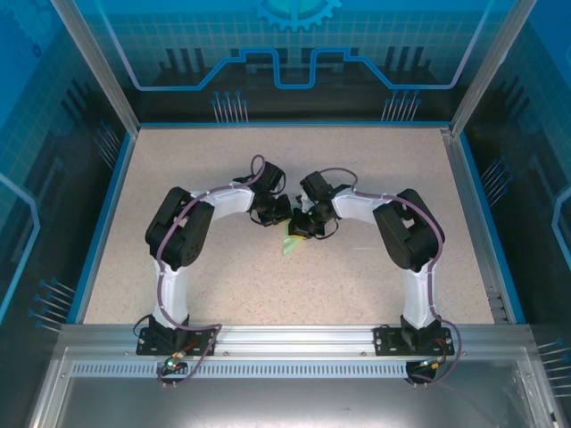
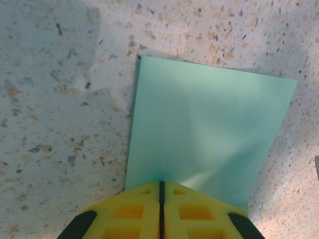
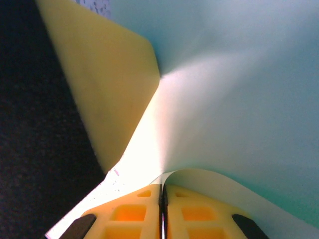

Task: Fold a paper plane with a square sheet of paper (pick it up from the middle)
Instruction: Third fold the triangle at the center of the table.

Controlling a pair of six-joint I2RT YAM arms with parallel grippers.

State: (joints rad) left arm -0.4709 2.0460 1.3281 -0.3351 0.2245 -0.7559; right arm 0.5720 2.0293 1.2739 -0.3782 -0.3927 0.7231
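I am pinching the curled paper flap (image 3: 207,179) just at its tip with my right gripper, and the fold still bulges up, so next I should open it to let the flap go, then close it and press the fold down from on top.
The square sheet of paper (image 1: 291,243), pale mint green and folded over on itself, lies on the table between the two grippers, at the table's middle. My left gripper (image 2: 161,183) is shut on its near edge. In the left wrist view the paper (image 2: 209,129) stretches away from the yellow fingers (image 2: 129,209) as a flat panel with straight edges on the speckled table. My right gripper (image 3: 162,186) is shut on another edge, where the paper (image 3: 239,89) curls up and bends round the jaws. From above, the left gripper (image 1: 282,214) and right gripper (image 1: 302,225) are nearly touching.
The speckled beige tabletop (image 1: 205,160) is ringed by a blue rim and transparent walls (image 1: 294,53). Both arms arch inward from their bases on the metal rail (image 1: 285,337) at the near edge.
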